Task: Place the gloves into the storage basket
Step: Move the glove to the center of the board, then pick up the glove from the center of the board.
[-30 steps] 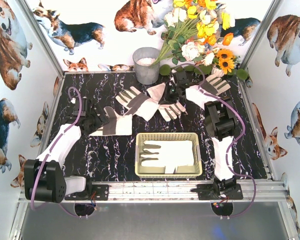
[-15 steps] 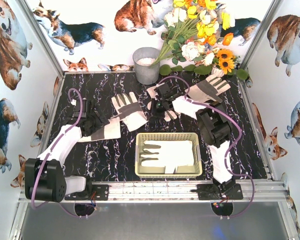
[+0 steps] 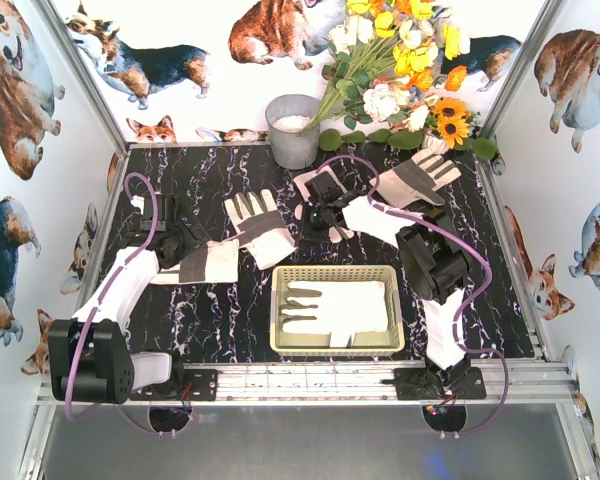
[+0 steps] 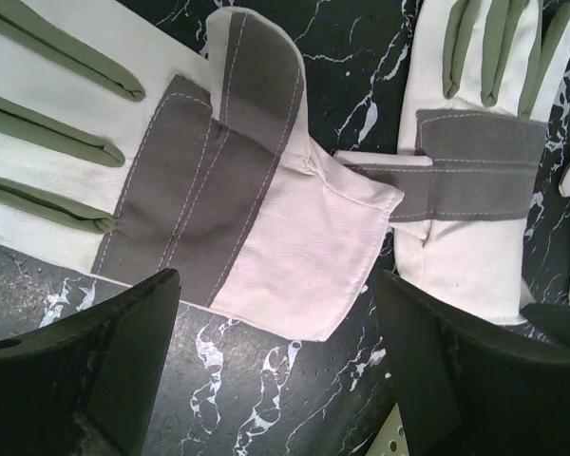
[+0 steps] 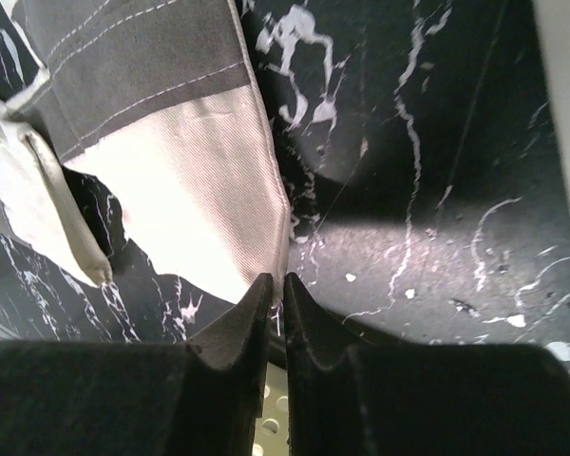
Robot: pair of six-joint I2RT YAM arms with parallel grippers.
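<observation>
Next, my left gripper goes to the grey thumb [image 3: 202, 247] [image 4: 255, 71] of the grey-palmed glove beneath it and closes there.
The cream storage basket [image 3: 335, 271] sits front centre with one white glove [image 3: 335, 308] lying flat in it. More gloves lie on the black marble top: one by my left gripper [image 3: 208, 262], one in the middle [image 3: 260, 225], one at the back right [image 3: 420, 175]. My left gripper [image 3: 178, 240] [image 4: 275, 351] stands open just short of the cuff of a grey-palmed glove [image 4: 218, 190]; a second glove [image 4: 475, 190] lies beside that one. My right gripper [image 3: 313, 215] [image 5: 277, 290] is shut on the cuff edge of another glove [image 5: 190, 161].
A grey metal bucket [image 3: 293, 130] stands at the back, with a bunch of artificial flowers [image 3: 400, 70] leaning beside it. Printed walls close in the table on three sides. The aluminium rail [image 3: 310, 380] with the arm bases runs along the near edge.
My right gripper has moved toward the front and slightly left, pulling its glove along. The left arm has drawn back leftward, and the middle gloves have shifted left and nearer.
</observation>
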